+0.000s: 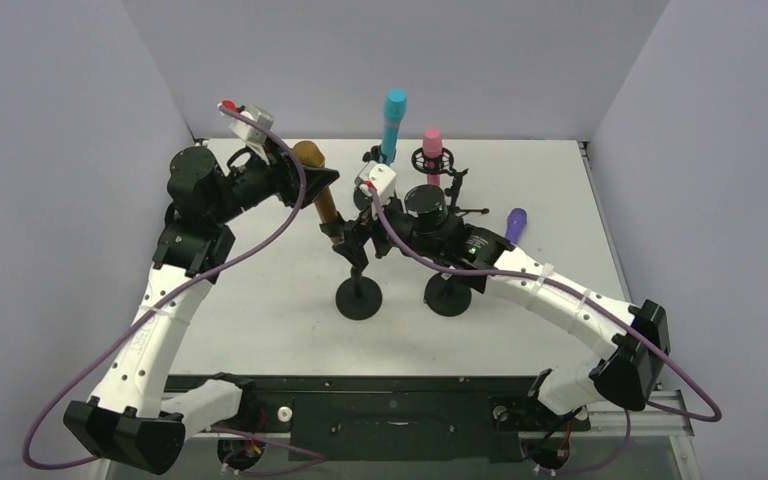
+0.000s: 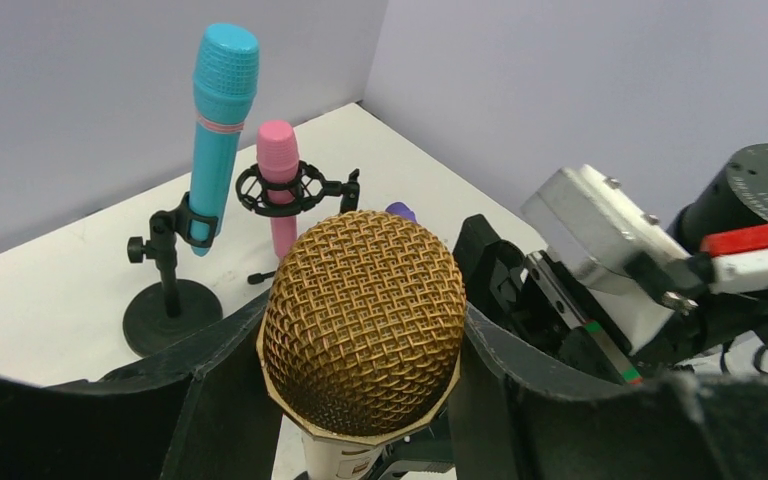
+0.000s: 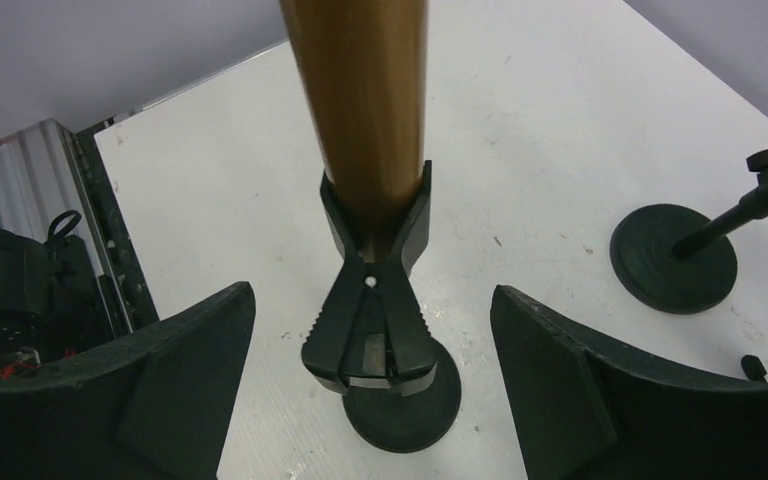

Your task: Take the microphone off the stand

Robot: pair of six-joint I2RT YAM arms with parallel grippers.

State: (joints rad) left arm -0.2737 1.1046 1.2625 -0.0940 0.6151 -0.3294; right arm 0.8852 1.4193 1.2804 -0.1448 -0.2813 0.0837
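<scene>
My right gripper will close on the clip handles (image 3: 371, 345) and squeeze them before my left gripper lifts the microphone, because the clip is pinching the microphone's gold body.
A gold microphone (image 1: 320, 195) stands tilted in the black spring clip (image 3: 370, 320) of a small stand with a round base (image 1: 359, 298). My left gripper (image 1: 312, 178) is shut on the microphone's mesh head (image 2: 360, 320), and both fingers press its sides in the left wrist view. My right gripper (image 1: 357, 238) is open lower down at the clip. Its fingers (image 3: 190, 370) stand wide apart on either side of the clip handles and touch neither. The gold body (image 3: 360, 100) rises out of the clip.
Behind stand a teal microphone (image 1: 393, 120) on its own stand and a pink microphone (image 1: 432, 148) in a shock mount. A purple microphone (image 1: 515, 224) lies to the right. Another round stand base (image 1: 447, 295) sits under the right arm.
</scene>
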